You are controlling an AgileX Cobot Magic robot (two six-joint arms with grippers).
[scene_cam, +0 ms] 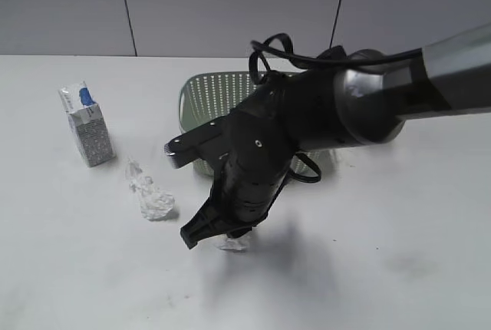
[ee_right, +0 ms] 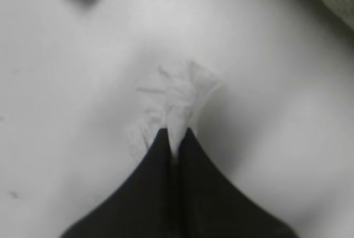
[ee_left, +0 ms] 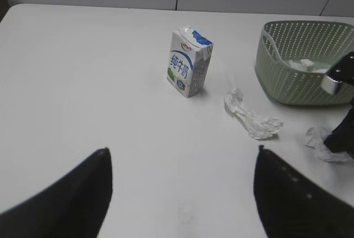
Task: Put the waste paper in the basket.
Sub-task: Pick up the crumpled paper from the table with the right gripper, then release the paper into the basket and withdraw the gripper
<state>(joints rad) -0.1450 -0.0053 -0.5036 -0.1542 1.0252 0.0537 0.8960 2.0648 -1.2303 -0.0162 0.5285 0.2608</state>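
Next, I let go of the waste paper wad with my right gripper inside the mint-green basket (scene_cam: 256, 130), next to the wad lying in there.
My right gripper (ee_right: 176, 134) is shut on a crumpled white waste paper wad (ee_right: 174, 97), low over the table in front of the basket; the same wad shows under the arm (scene_cam: 230, 242) and at the right edge of the left wrist view (ee_left: 321, 141). A second wad (scene_cam: 151, 192) lies loose on the table to the left (ee_left: 251, 117). A third wad (ee_left: 307, 65) lies inside the mint-green perforated basket (ee_left: 287, 83) (scene_cam: 201, 96), which stands behind the right arm. My left gripper (ee_left: 182, 163) is open and empty, well short of the wads.
A small white milk carton with a blue mark (scene_cam: 87, 124) stands at the left, beyond the loose wad (ee_left: 188, 63). The bulky right arm (scene_cam: 307, 123) covers most of the basket in the exterior view.
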